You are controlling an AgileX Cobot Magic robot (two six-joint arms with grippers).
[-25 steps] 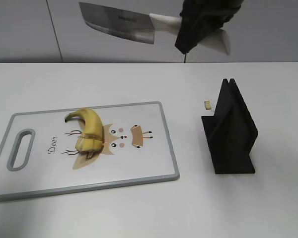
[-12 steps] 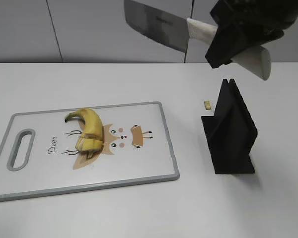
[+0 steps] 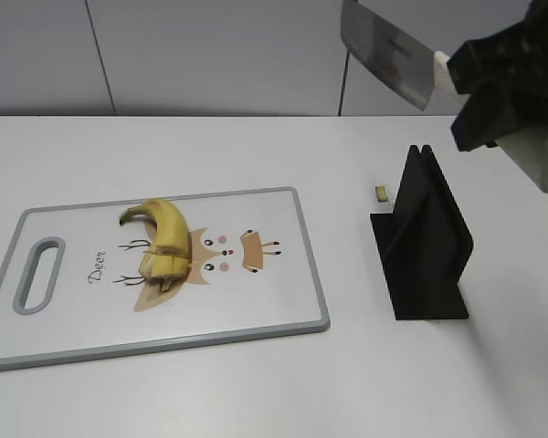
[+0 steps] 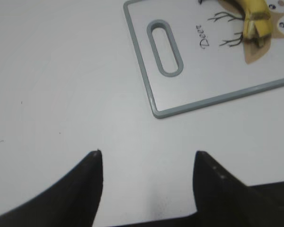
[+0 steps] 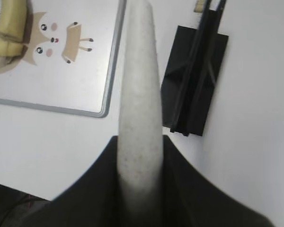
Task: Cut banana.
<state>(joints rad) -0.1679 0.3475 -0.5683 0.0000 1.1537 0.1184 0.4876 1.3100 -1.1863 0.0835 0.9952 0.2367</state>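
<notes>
The cleaver will go down in the slot (image 3: 447, 203) (image 5: 198, 49) between the upright panels of the black knife stand, put there by my right gripper.
The yellow banana (image 3: 162, 242) lies on the grey-rimmed white cutting board (image 3: 283, 301), left of its deer drawing; its lower end looks split. It also shows in the left wrist view (image 4: 253, 21) and the right wrist view (image 5: 9, 28). My right gripper (image 3: 498, 96) is shut on the white handle (image 5: 139, 104) of a cleaver, held high at the upper right above the black knife stand (image 3: 425, 242); the blade (image 3: 388, 50) points up and left. My left gripper (image 4: 146, 158) is open and empty over bare table, left of the board (image 4: 154, 101).
The black knife stand (image 5: 196, 85) sits right of the board. A small tan scrap (image 3: 381, 192) lies on the table by the stand. A grey wall runs behind the white table.
My right gripper has carried the cleaver from above the board's far edge to the right, to above the knife stand, and the blade has tilted more upright. The banana has not moved.
</notes>
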